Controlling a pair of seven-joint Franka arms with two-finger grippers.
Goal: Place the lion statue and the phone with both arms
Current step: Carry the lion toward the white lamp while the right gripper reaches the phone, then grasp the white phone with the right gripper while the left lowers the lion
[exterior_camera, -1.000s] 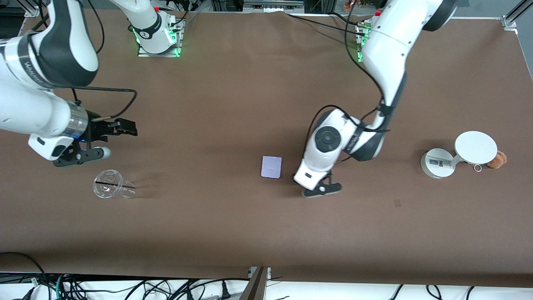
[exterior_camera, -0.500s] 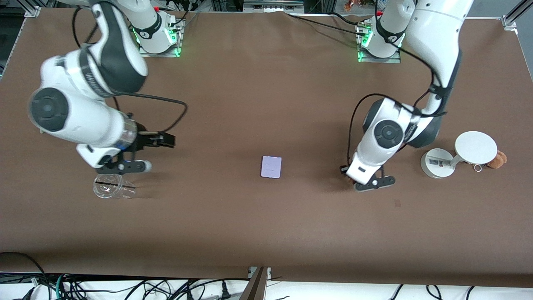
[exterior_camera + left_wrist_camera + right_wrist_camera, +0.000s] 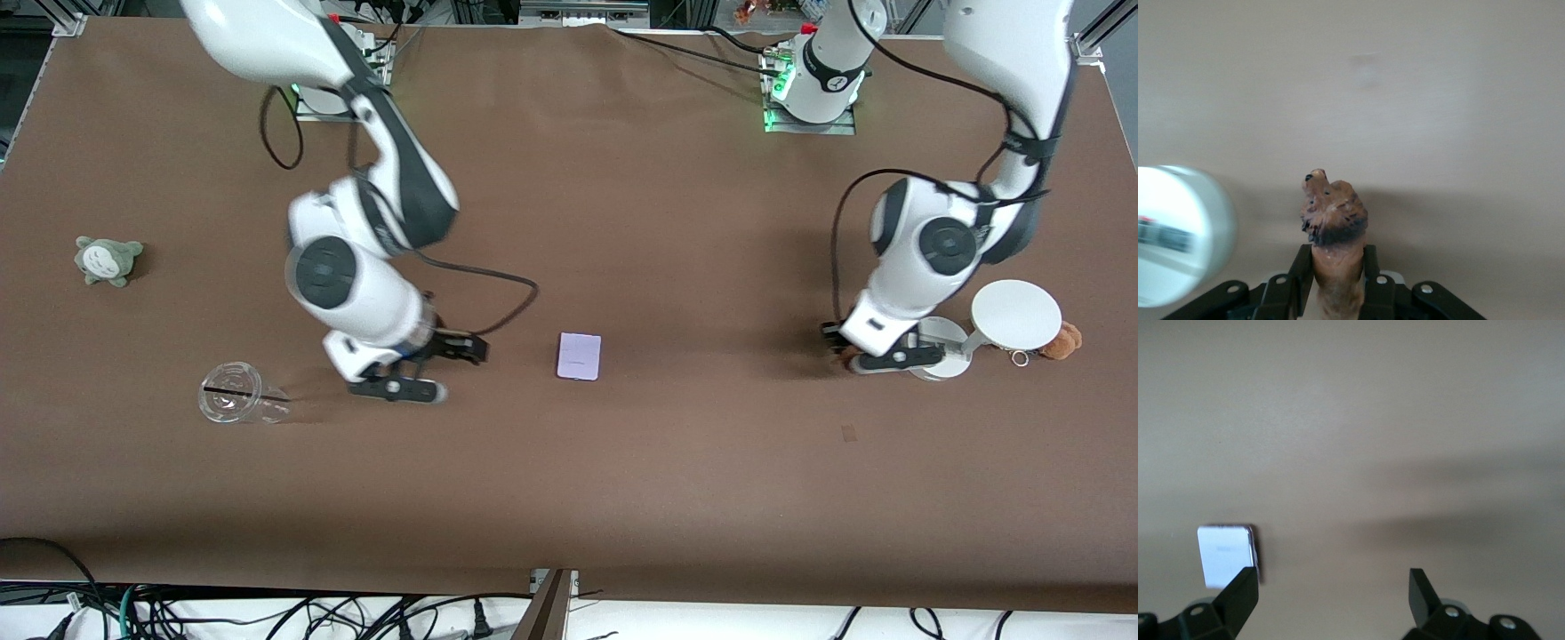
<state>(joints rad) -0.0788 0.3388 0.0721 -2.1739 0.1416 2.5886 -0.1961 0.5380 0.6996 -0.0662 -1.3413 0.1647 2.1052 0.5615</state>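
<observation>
Next, I set the lion statue down from my left gripper on the brown table (image 3: 886, 358) (image 3: 1283, 245), next to the white gadget's base.
The phone (image 3: 579, 356) is a flat pale lavender rectangle lying on the brown table near its middle. It also shows in the right wrist view (image 3: 1225, 555), just off one fingertip. My right gripper (image 3: 433, 368) is open and empty, low over the table beside the phone, toward the right arm's end. My left gripper (image 3: 859, 354) is shut on the lion statue (image 3: 1333, 217), a reddish-brown figurine with a dark mane that sticks out past the fingers (image 3: 1300, 270). It hangs low over the table next to the white gadget's base. In the front view the hand mostly hides the lion.
A white round two-disc gadget (image 3: 1015, 313) stands at the left arm's end, with a tan plush toy (image 3: 1063, 340) beside it; its disc shows in the left wrist view (image 3: 1175, 233). A clear plastic cup (image 3: 236, 403) and a grey-green plush (image 3: 107, 260) lie toward the right arm's end.
My left gripper has carried the lion from beside the phone toward the white gadget. My right arm has swung from the cup's area toward the phone, uncovering the grey-green plush.
</observation>
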